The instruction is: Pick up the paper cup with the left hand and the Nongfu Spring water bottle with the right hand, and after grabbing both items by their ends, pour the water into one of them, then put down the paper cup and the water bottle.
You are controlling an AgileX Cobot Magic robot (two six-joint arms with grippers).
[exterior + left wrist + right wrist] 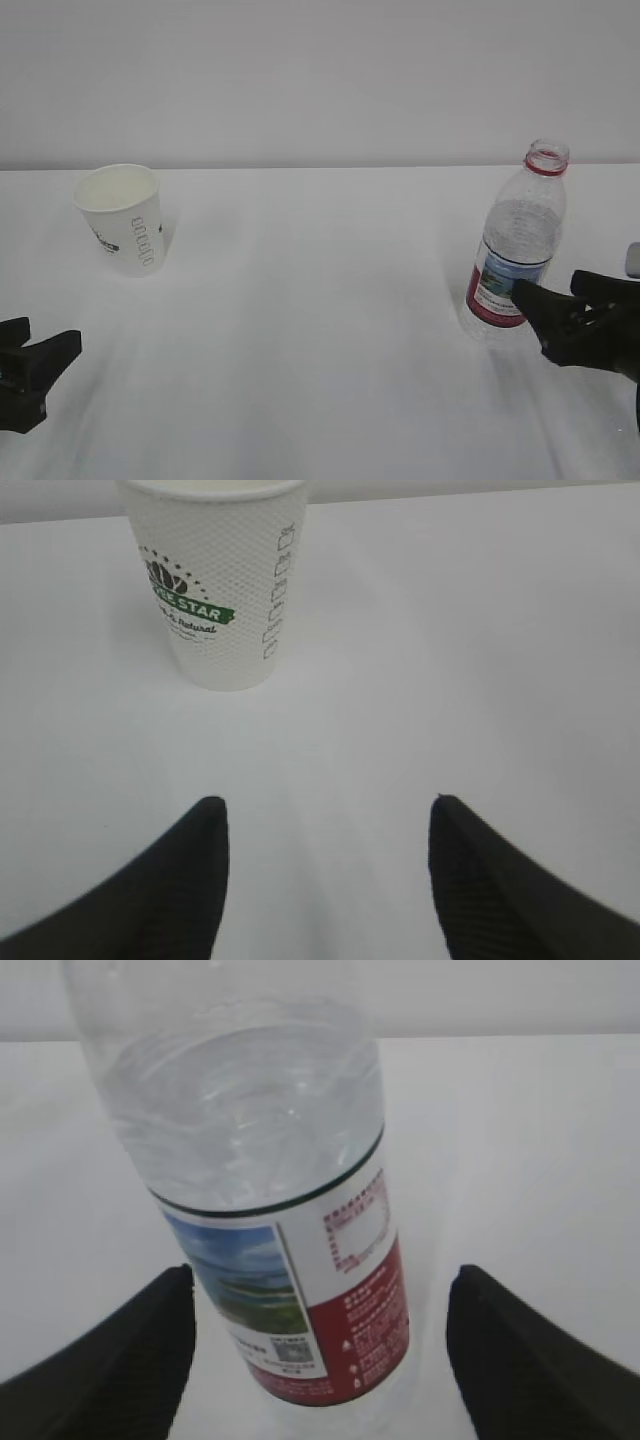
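Observation:
The robot's right gripper should next move to the Nongfu Spring water bottle and close on its label's blue part (pixel 509 271) (pixel 284 1258), just above the label's red part.
The paper cup (pixel 122 218), white with green lettering, stands upright at the back left of the white table (pixel 320 340). My left gripper (pixel 45 340) is low at the front left, well short of the cup. In the left wrist view the cup (pixel 220 590) stands ahead of the gripper (pixel 326 805), which is open with only table between its fingers. The Nongfu Spring water bottle (pixel 518 245) stands upright and capless on the right, with clear water (pixel 240 1110) in it. My right gripper (pixel 550 285) is open at its labelled lower part (pixel 300 1310). A gap shows between the bottle and each finger.
A plain pale wall (pixel 320 80) runs behind the table's far edge. A small grey part of my right gripper shows at the right edge of the exterior view.

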